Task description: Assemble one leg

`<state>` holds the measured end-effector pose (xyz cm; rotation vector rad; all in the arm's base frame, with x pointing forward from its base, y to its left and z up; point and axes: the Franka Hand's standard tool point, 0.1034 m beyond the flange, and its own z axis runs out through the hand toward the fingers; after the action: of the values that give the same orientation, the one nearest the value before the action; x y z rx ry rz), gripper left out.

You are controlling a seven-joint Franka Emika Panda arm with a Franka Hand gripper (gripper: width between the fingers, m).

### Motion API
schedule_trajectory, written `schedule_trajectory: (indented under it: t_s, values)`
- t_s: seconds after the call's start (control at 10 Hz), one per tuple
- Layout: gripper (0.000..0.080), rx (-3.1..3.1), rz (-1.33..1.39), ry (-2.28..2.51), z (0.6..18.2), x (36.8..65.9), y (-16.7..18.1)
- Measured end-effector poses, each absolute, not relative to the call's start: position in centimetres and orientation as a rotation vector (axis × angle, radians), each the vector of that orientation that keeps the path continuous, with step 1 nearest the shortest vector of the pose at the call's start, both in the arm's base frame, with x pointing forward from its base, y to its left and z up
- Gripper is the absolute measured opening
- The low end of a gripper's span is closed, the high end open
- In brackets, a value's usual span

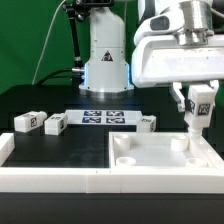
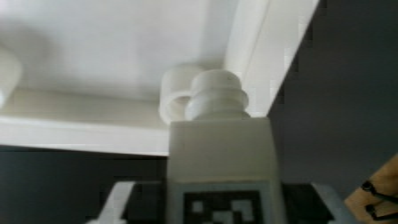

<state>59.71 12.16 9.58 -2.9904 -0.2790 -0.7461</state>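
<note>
The white leg, now upright just above the far socket, will be let go by my gripper while it stands in the tray's corner socket [image 1: 196, 160] [image 2: 182, 90] beneath its tip, near the front rail.
My gripper [image 1: 196, 105] is shut on a white leg [image 1: 198, 110] with a black-and-white tag, held upright. Its lower end is just above the near corner socket [image 1: 192, 142], on the exterior view's right, of the large white tray-shaped piece [image 1: 150, 158]. In the wrist view the leg [image 2: 222, 160] runs out between my fingers [image 2: 134, 195], and its threaded tip [image 2: 214, 92] points at the tray's corner socket [image 2: 183, 85]. Three more legs lie on the table: one [image 1: 28, 121], a second [image 1: 56, 123], and a third [image 1: 147, 122].
The marker board [image 1: 105, 118] lies flat at mid table in front of the robot base [image 1: 105, 60]. A white rail [image 1: 50, 178] runs along the front edge, with a raised end [image 1: 6, 148] at the exterior view's left.
</note>
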Motion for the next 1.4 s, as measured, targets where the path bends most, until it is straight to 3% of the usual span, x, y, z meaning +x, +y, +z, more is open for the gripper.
schedule_trajectory:
  t_s: [0.5, 1.0, 1.4]
  values:
    - [0.0287, -2.996, -0.749, -0.282, 7.8, 60.9, 11.8]
    - [0.0287, -2.978, -0.822, -0.284, 7.6, 61.5, 12.0]
    - [0.0287, -2.982, -0.835, -0.28, 5.8, 61.1, 11.6]
